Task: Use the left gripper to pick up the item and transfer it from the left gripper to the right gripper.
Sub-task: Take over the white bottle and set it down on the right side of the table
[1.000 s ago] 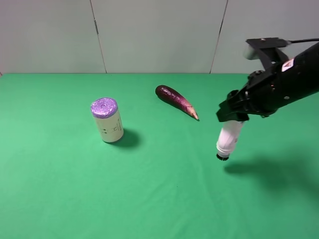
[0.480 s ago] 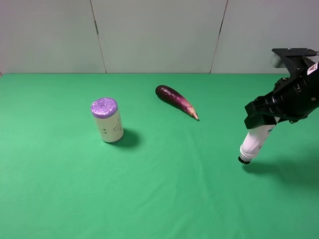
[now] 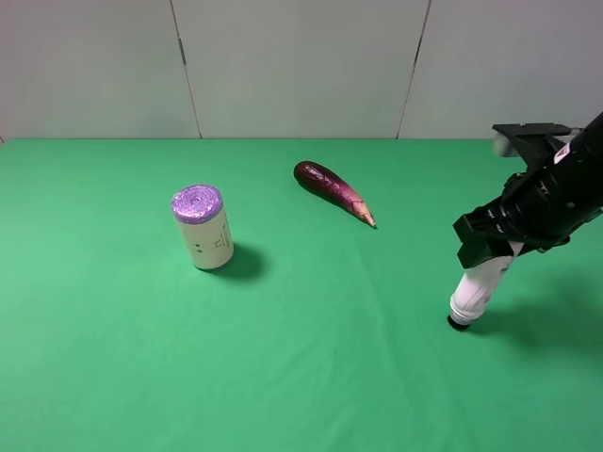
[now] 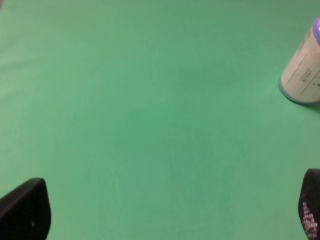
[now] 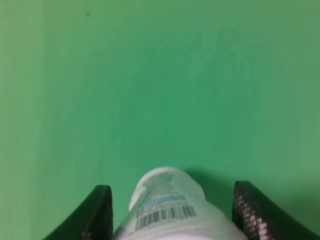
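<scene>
The white bottle will go down on the green cloth [image 3: 440,253] between the tip of the eggplant and my right gripper.
The item, a slim white bottle [image 3: 474,292] with a black cap, hangs cap-down and tilted in my right gripper [image 3: 485,247] at the right of the green table. Its cap is at or just above the cloth. In the right wrist view the bottle [image 5: 167,205] sits between the two black fingers [image 5: 100,212], its printed label and barcode showing. My left gripper [image 4: 167,212] shows only in the left wrist view: its two fingertips [image 4: 25,210] are wide apart with nothing between them, above bare cloth. It is out of the exterior high view.
A cream can with a purple top [image 3: 203,226] stands at the left middle; it also shows in the left wrist view [image 4: 305,75]. A dark purple eggplant [image 3: 332,190] lies at the back centre. Green cloth [image 3: 311,377] covers the table.
My right gripper has carried the bottle to the right and then down, so its cap is now at the cloth. The can and the eggplant have not moved.
</scene>
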